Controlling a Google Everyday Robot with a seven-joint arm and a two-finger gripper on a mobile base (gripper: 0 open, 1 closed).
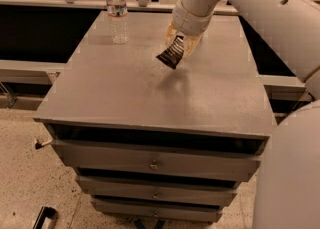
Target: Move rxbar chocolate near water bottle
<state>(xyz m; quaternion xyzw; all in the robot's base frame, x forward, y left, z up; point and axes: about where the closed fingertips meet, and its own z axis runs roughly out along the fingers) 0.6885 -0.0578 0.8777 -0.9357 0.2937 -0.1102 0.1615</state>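
I should release the rxbar chocolate on the grey cabinet top close beside the water bottle's base point(142, 40).
The rxbar chocolate point(171, 54) is a black-wrapped bar held tilted in the air above the middle of the grey cabinet top point(125, 93). My gripper point(180, 47) is shut on the bar's upper end and hangs from the white arm coming in from the upper right. The water bottle point(117, 11), clear and ribbed with a white cap and a reddish label band, stands upright at the far left part of the top. The bar is to the right of the bottle and a little nearer to the camera, with a clear gap between them.
The cabinet has several drawers point(155, 160) below its top. A dark shelf with a counter edge point(60, 3) runs behind it. The robot's white body point(290, 173) fills the lower right. A speckled floor point(25, 173) lies at the left.
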